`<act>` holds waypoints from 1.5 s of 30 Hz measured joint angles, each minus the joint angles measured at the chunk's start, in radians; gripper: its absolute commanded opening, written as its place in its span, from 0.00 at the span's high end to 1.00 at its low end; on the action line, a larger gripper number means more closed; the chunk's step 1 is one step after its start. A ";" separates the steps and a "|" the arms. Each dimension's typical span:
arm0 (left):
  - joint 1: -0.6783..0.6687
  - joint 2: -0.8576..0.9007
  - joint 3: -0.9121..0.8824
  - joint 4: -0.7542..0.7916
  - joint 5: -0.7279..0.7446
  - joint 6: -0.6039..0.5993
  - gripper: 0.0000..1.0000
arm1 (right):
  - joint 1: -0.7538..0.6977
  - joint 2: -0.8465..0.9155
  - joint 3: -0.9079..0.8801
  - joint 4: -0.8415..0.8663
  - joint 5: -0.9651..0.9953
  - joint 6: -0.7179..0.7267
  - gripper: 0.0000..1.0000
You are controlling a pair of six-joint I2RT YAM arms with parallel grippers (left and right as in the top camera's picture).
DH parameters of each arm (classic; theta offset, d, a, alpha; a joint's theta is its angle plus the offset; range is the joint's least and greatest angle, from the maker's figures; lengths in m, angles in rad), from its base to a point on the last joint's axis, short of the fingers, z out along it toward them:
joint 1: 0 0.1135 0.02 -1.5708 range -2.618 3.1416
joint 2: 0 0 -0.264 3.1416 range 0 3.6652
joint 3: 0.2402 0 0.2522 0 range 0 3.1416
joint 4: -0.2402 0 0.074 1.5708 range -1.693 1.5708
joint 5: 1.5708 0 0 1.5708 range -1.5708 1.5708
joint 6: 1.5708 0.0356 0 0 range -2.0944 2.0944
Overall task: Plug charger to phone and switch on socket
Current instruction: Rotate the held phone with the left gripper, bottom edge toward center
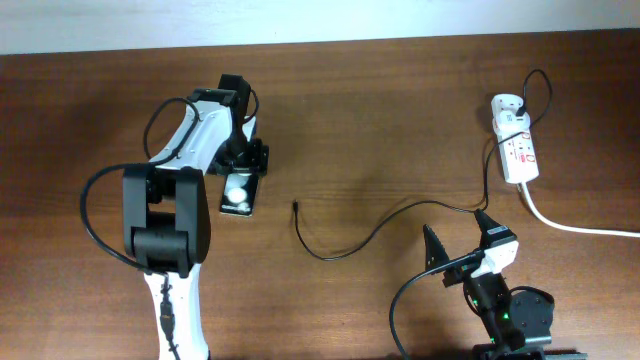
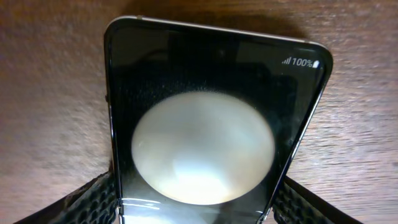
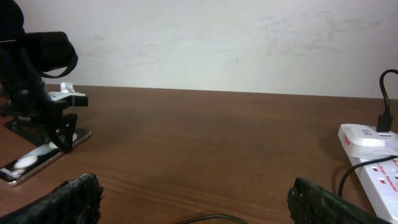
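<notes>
The left gripper is holding the phone toward its far end, so it should take the phone closer to its near end (image 1: pixel 237 203) before lifting it toward the right gripper.
The phone (image 1: pixel 239 196) lies flat left of centre, black with white round blobs on its face; it fills the left wrist view (image 2: pixel 211 106). My left gripper (image 1: pixel 244 163) sits over its far end, a finger pressed against each long edge (image 2: pixel 196 184). The charger's thin black cable (image 1: pixel 380 224) runs from the white adapter (image 1: pixel 507 104) to its plug tip (image 1: pixel 296 206), which lies loose on the table right of the phone. The socket (image 1: pixel 520 152) lies at the far right. My right gripper (image 1: pixel 458 246) is open and empty near the front, just above the cable (image 3: pixel 211 218).
The socket's thick white cord (image 1: pixel 580 226) trails off the right edge. The right wrist view shows the phone (image 3: pixel 31 160) under the left gripper at the left, the socket (image 3: pixel 376 171) at the right, and a white wall behind the table.
</notes>
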 measured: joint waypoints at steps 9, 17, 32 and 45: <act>-0.037 0.000 0.005 0.014 0.067 -0.309 0.23 | 0.000 0.000 0.000 0.000 0.000 -0.001 0.01; -0.068 0.000 0.010 0.018 0.097 -0.339 0.01 | 0.000 0.000 0.000 0.000 0.000 0.000 0.01; -0.124 0.007 0.010 -0.066 -0.009 -0.358 0.01 | 0.000 0.000 0.000 0.000 0.000 0.000 0.01; -0.153 0.007 0.016 -0.165 -0.047 -0.514 0.01 | 0.000 0.000 0.000 0.000 0.000 0.000 0.01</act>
